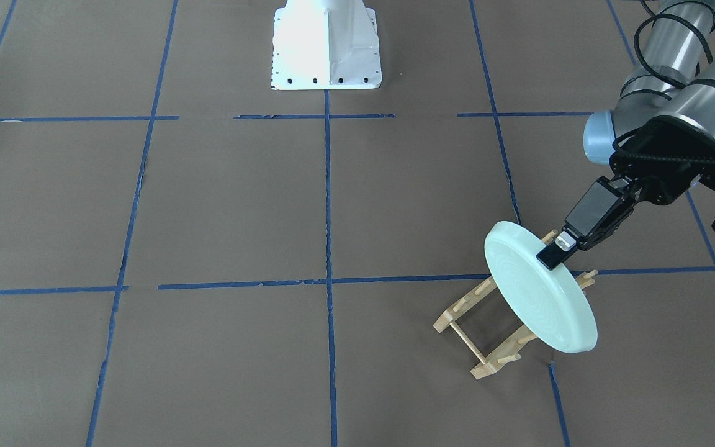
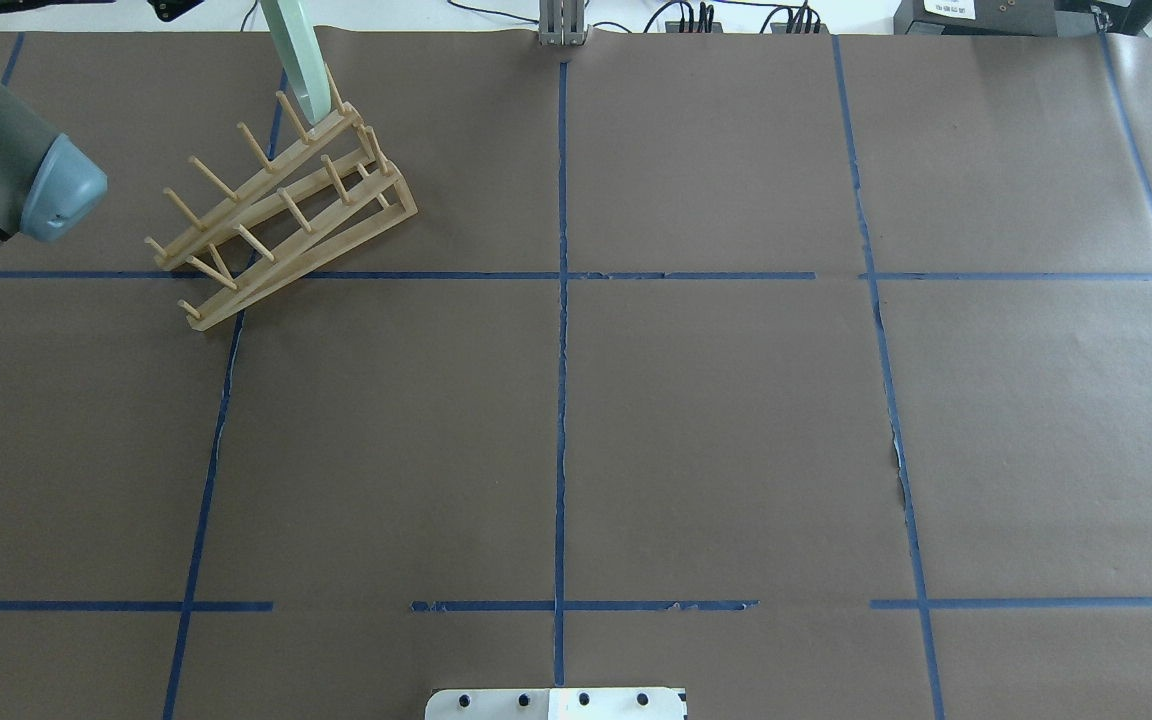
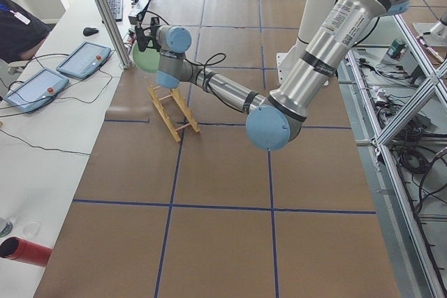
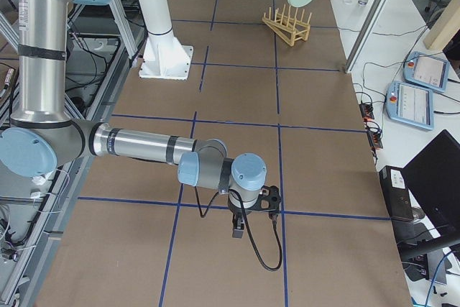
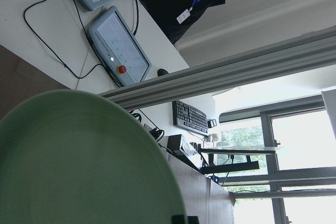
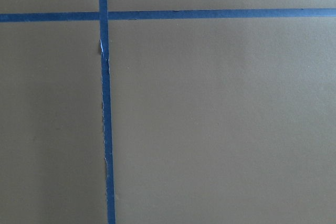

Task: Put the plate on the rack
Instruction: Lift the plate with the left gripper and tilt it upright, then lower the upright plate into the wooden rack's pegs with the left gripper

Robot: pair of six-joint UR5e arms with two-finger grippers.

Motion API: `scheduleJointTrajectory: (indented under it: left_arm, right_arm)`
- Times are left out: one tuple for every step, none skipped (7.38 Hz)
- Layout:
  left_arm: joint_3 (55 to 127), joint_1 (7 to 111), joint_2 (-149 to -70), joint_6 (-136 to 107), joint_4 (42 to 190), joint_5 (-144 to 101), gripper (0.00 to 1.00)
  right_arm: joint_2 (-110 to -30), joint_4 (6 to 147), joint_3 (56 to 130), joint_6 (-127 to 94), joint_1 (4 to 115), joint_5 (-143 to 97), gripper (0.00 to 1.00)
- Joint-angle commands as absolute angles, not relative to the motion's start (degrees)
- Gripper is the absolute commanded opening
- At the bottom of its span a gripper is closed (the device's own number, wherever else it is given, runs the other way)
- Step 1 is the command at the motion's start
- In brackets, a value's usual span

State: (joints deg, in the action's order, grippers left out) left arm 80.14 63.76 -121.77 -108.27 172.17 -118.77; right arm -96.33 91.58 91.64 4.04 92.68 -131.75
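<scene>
Next, my left gripper lets go of the plate on edge between the last pegs of the light-wood rack (image 1: 501, 320), near its end crossbar.
The pale mint-green plate (image 1: 534, 298) stands on edge, tilted, over the end of the light-wood rack (image 1: 457, 313) farthest from the robot. My left gripper (image 1: 553, 254) is shut on the plate's upper rim. In the overhead view the plate (image 2: 301, 60) is edge-on and its lower edge reaches down among the last pegs of the rack (image 2: 276, 200); I cannot tell whether it rests there. The plate fills the lower left of the left wrist view (image 5: 79, 166). My right gripper (image 4: 238, 234) hangs high over bare table far from the rack, and I cannot tell whether it is open or shut.
The white robot base (image 1: 326, 49) stands at the middle of one long edge of the table. Beyond the table edge by the rack are an aluminium post (image 3: 105, 12), two teach pendants (image 3: 87, 57) and an operator (image 3: 17, 26). A red cylinder (image 3: 24, 250) lies on the side bench.
</scene>
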Motion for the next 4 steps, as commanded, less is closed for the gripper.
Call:
scheduleJointTrajectory:
  left_arm:
    - [78.32, 63.46, -121.38, -108.28, 173.58, -116.48, 0.0]
    - [77.53, 63.2, -121.46, -108.28, 174.98, -114.37, 0.0]
    - [76.65, 62.5, -121.64, -108.28, 175.08, -111.91, 0.0]
    - [75.94, 61.45, -121.55, -108.28, 175.08, -109.62, 0.0]
  right_arm:
    - [-96.33, 91.58, 91.58, 4.04, 92.64, -131.75, 1.0]
    - [-96.33, 91.58, 91.58, 4.04, 92.64, -131.75, 1.0]
    - [-96.33, 91.58, 91.58, 4.04, 92.64, -131.75, 1.0]
    - [-96.33, 91.58, 91.67, 4.04, 92.72, -131.75, 1.0]
